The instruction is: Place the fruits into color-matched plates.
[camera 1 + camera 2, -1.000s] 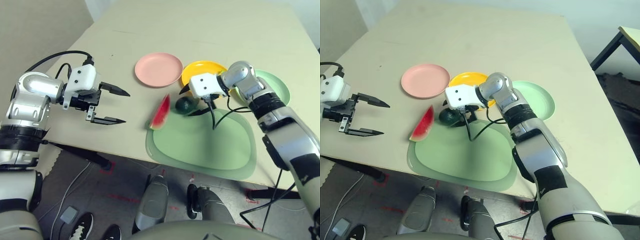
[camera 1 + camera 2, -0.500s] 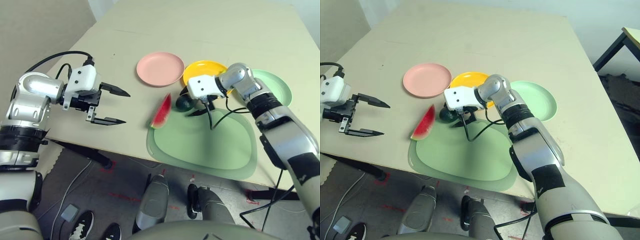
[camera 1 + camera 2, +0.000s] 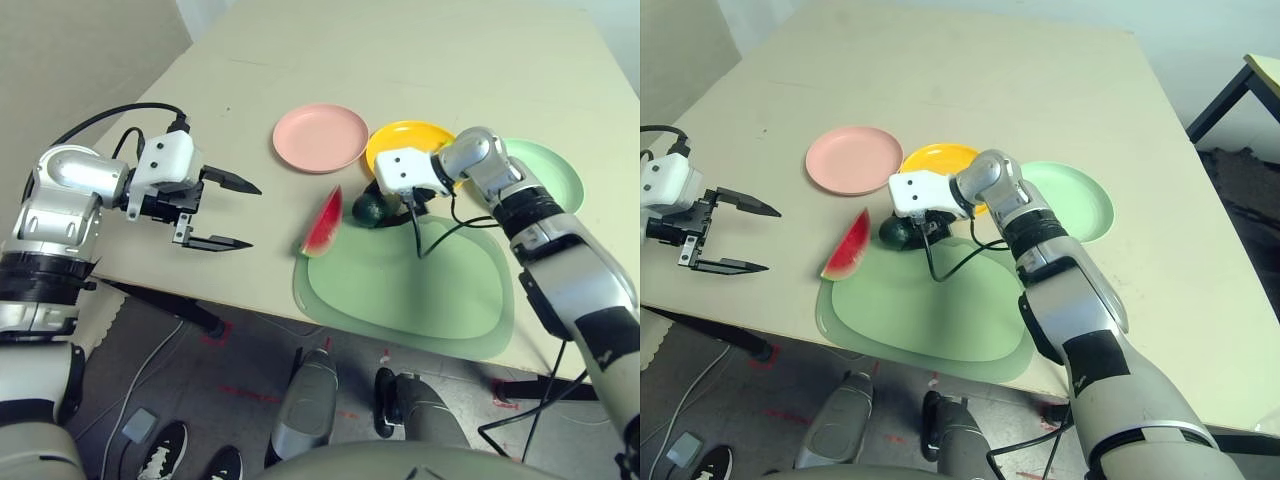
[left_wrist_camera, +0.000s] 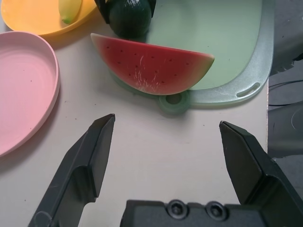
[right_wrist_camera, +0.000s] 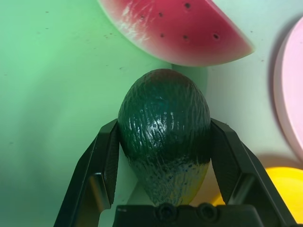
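Observation:
The avocado, still at the pale green mat's far edge, will be let go by my right gripper in the mint green plate (image 3: 543, 182), off-centre, on that plate's side away from the banana.
The dark green avocado (image 5: 163, 127) lies at the far edge of the pale green mat (image 3: 420, 290), and my right gripper (image 3: 380, 204) is shut on it, one black finger pressed to each side. The watermelon wedge (image 3: 322, 224) rests just left of it, half on the mat's corner. A yellow banana (image 4: 70, 8) lies in the yellow-orange plate (image 3: 400, 138). The pink plate (image 3: 320, 138) sits to that plate's left and the mint green plate (image 3: 548, 168) to its right, behind my right forearm. My left gripper (image 3: 253, 215) hovers open over bare table, left of the watermelon.
The near table edge runs just below the mat. A black cable hangs from my right wrist across the mat. Bare table stretches beyond the plates and around my left gripper.
My right gripper's fingers have drawn in from open around the avocado to pressing on its sides. The left arm has stayed put.

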